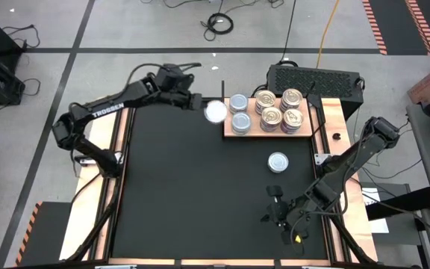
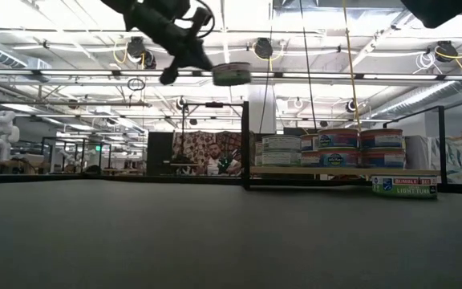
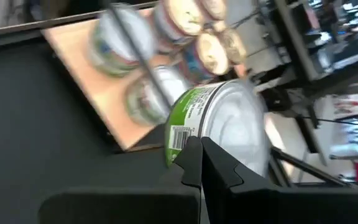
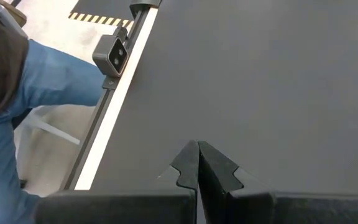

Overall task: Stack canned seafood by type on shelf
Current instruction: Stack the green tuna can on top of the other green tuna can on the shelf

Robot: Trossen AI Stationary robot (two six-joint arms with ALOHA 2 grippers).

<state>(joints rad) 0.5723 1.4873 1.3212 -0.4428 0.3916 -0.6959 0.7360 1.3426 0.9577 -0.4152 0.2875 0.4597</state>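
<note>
My left gripper has a place to put the green-label can, now in the air beside the shelf. It will let go of it on the black mat point(image 1: 200, 140) beside the silvery-topped cans of the shelf.
My left gripper point(image 1: 204, 104) is shut on a can point(image 1: 215, 112) with a green label and a plain silvery top, held in the air just left of the shelf point(image 1: 254, 131). The shelf is a light wood board at the far right. It bears two silvery-topped cans point(image 1: 240, 112) at its left end and several gold-topped ones point(image 1: 281, 109) to the right; in the low view they are stacked two high point(image 2: 339, 148). One more silvery-topped can point(image 1: 278, 162) lies on the black mat near the shelf. My right gripper point(image 1: 271, 205) hovers shut over the mat's near right part, touching nothing. My left gripper has the green-label can at the edge nearest it point(image 3: 182, 140), where the side wall meets the top. The shut fingertips point(image 3: 194, 155) cover the place itself, so the kind of hold does not show. They slant down from the table's left. The can point(image 2: 231, 74) hangs clear, high above the mat.
A black box point(image 1: 312, 78) stands behind the shelf at the table's far edge. The loose can point(image 2: 403, 186) sits in front of the shelf. A person's leg in blue point(image 4: 36, 81) shows beyond the table's edge in the right wrist view. The black mat point(image 1: 185, 194) covers the table.
</note>
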